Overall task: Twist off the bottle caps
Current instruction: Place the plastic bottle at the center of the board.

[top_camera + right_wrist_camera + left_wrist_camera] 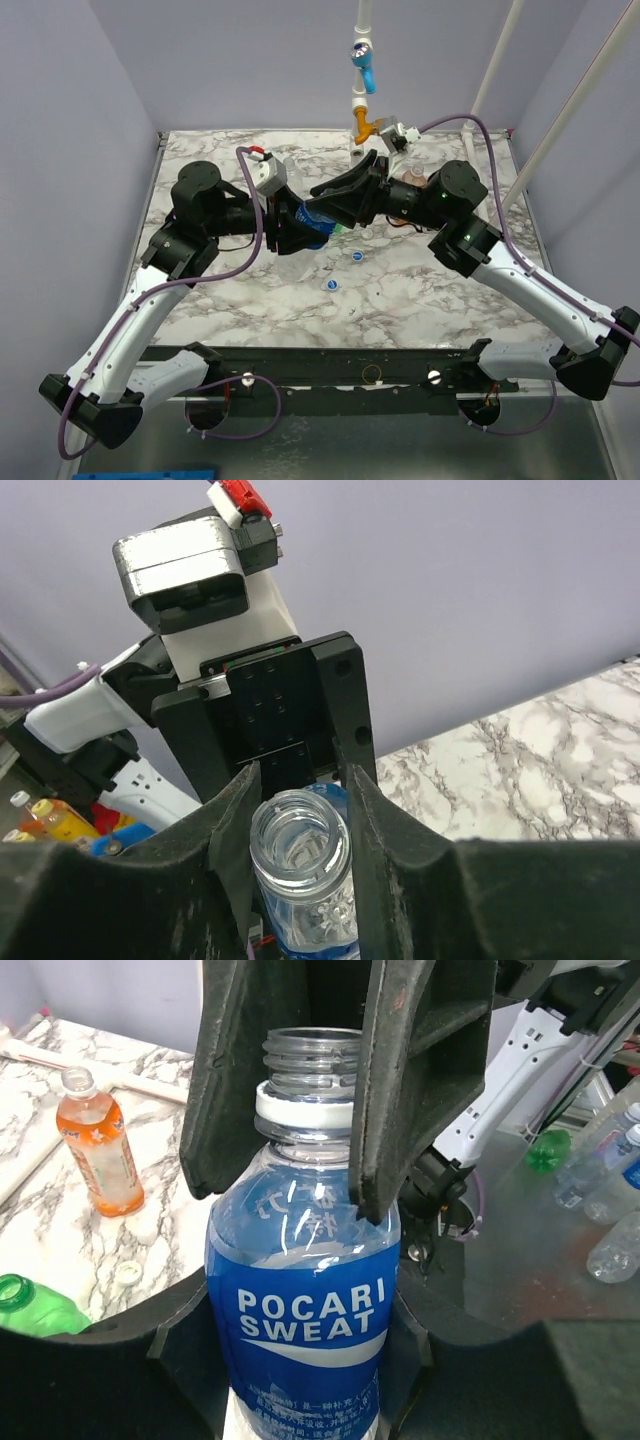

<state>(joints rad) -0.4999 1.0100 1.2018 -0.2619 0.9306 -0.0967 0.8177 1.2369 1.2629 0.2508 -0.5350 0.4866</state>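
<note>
The clear bottle, now held over the table's middle, will go down on the marble (379,275) beside the loose blue bottle caps, set there by my right gripper.
The clear bottle with the blue label (300,1310) is held in my left gripper (300,1370), which is shut round its body. Its threaded mouth (298,842) is bare, with only a white ring below it. My right gripper (300,820) is closed against both sides of that neck, and its dark fingers (420,1080) flank the threads. From above, both grippers meet over the table's middle (320,215). Two loose bottle caps (356,256) (331,285) lie on the marble just in front. An orange bottle (100,1145) stands upright, and a green bottle (30,1310) shows an open mouth.
A white pipe stand with a blue fitting (366,68) and an orange fitting (366,126) rises at the back edge of the marble table (420,300). Another small cap (127,1273) lies near the orange bottle. Several spare bottles (610,1190) lie beyond the table.
</note>
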